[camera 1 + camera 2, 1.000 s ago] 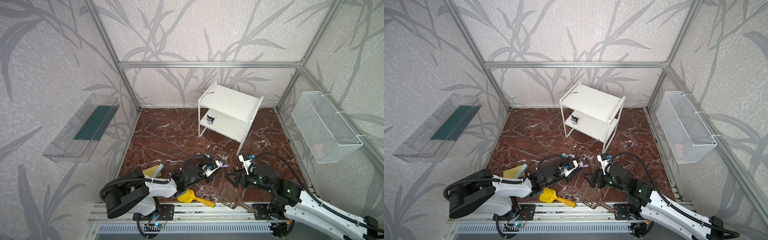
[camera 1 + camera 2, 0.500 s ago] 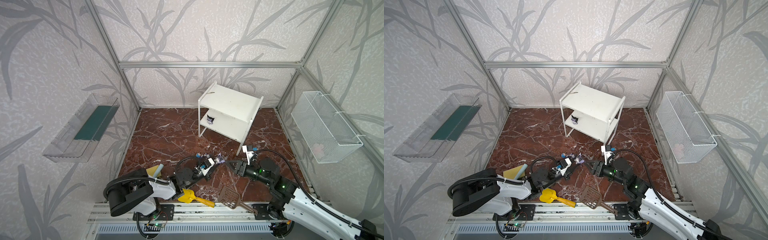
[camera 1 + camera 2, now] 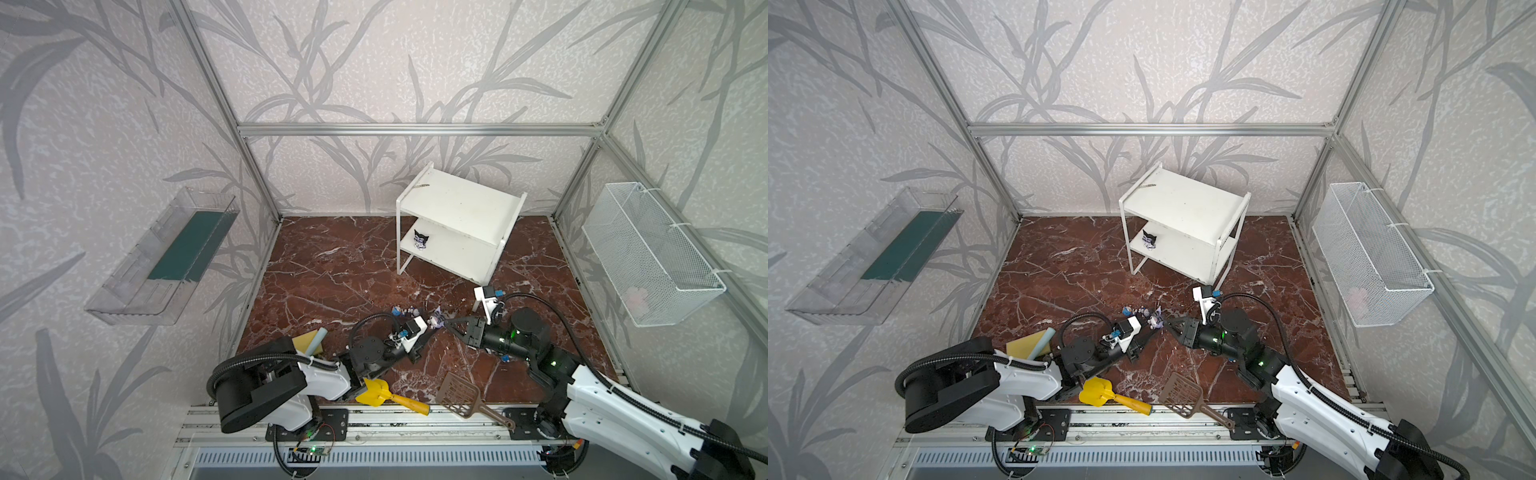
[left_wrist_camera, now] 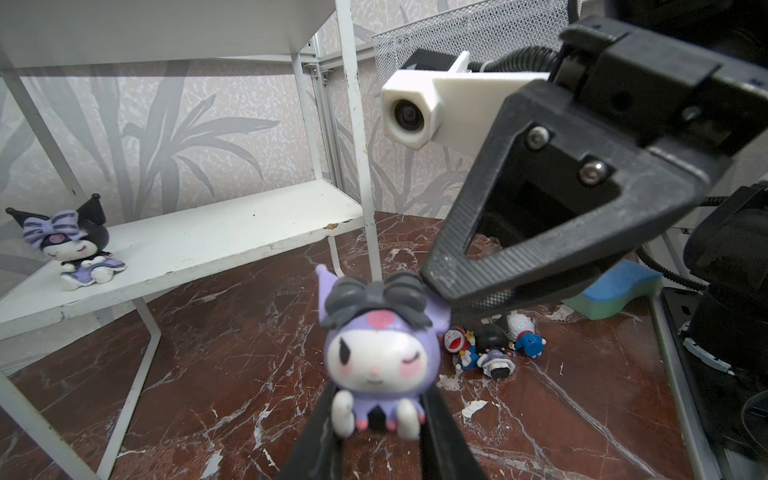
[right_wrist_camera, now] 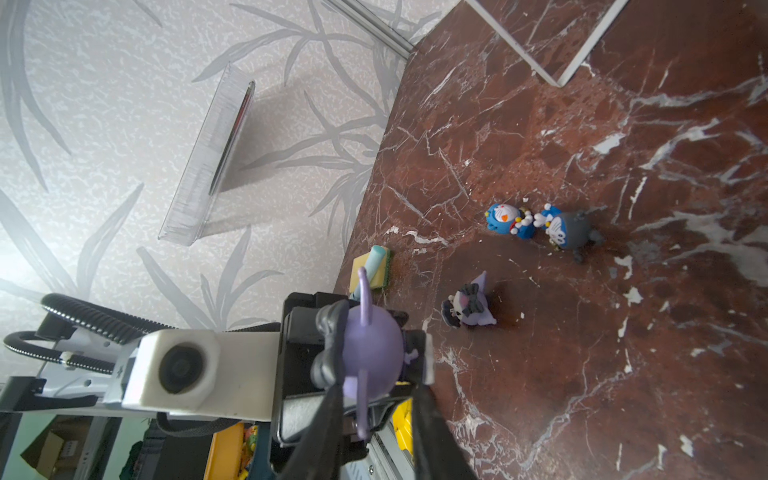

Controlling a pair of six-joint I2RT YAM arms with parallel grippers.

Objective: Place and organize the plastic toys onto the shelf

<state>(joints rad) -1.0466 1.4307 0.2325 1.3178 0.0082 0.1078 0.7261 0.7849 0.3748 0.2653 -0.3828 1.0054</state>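
Note:
I am holding the purple toy by its lower body with my left gripper, so I should take the head (image 4: 377,340) with it while my right gripper steadies the toy, before shelving it.
A purple big-headed plastic toy (image 4: 380,353) is held well above the floor between both grippers. My left gripper (image 4: 378,419) is shut on its body. My right gripper (image 5: 376,399) is open around its head (image 5: 372,353). In both top views the toy (image 3: 436,321) (image 3: 1156,320) sits where the two grippers meet. A black-and-purple toy (image 3: 420,240) (image 4: 75,249) sits on the lower tier of the white shelf (image 3: 457,208) (image 3: 1183,203). On the floor lie two blue toys (image 5: 509,220) (image 5: 567,228), a purple one (image 5: 469,309) and a small cluster (image 4: 486,345).
A yellow scoop (image 3: 376,392) and a brown slotted scoop (image 3: 461,390) lie at the front edge. A yellow sponge (image 3: 309,340) is by the left arm, a blue-green sponge (image 4: 615,286) under the right arm. A wire basket (image 3: 648,253) and a clear tray (image 3: 174,253) hang on the side walls.
My right gripper has moved left up to the toy held by the left gripper. The left gripper has kept its hold.

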